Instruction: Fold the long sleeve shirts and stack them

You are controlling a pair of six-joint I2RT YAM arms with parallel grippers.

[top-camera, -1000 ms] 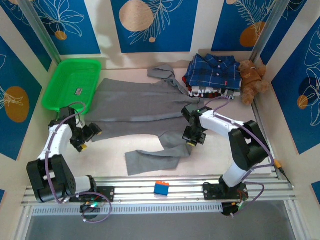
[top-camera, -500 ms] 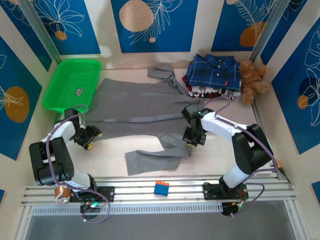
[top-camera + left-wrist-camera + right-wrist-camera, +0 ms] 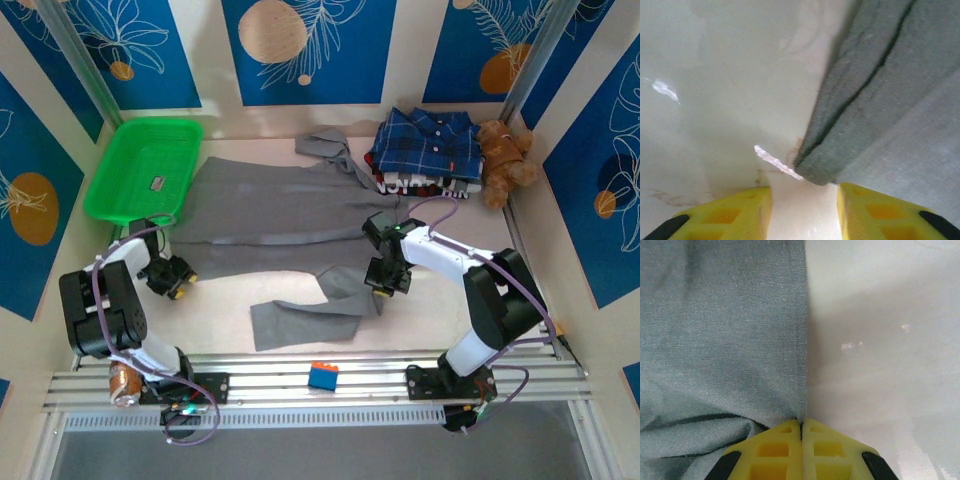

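The corner of the grey shirt is just ahead of the left gripper's fingers, so the robot should spread them wider and pinch that corner (image 3: pixel 810 167) before it lifts the shirt's edge.
A grey long sleeve shirt (image 3: pixel 270 205) lies spread across the middle of the table, one sleeve (image 3: pixel 310 315) trailing toward the front. My left gripper (image 3: pixel 178 280) sits low at the shirt's lower left corner. In the left wrist view that corner (image 3: pixel 820 172) lies just ahead of the gap, and the yellow fingers (image 3: pixel 875 210) of the left gripper (image 3: pixel 802 200) stand apart with only bare table between them. My right gripper (image 3: pixel 385 283) is shut on the grey cloth's edge (image 3: pixel 797 400), which puckers into the right gripper (image 3: pixel 801 425). A navy plaid shirt (image 3: pixel 425 140) tops a folded pile at the back right.
A green tray (image 3: pixel 110 190) stands at the back left, close to the left arm. A brown teddy bear (image 3: pixel 505 160) leans beside the clothes pile (image 3: pixel 420 185). A blue brick (image 3: pixel 322 376) rests on the front rail. Bare table shows right of the right gripper.
The left arm has swung in and lowered its gripper to the shirt's lower left corner, with its jaws narrowing. The right gripper has stayed shut on the cloth and barely shifted.
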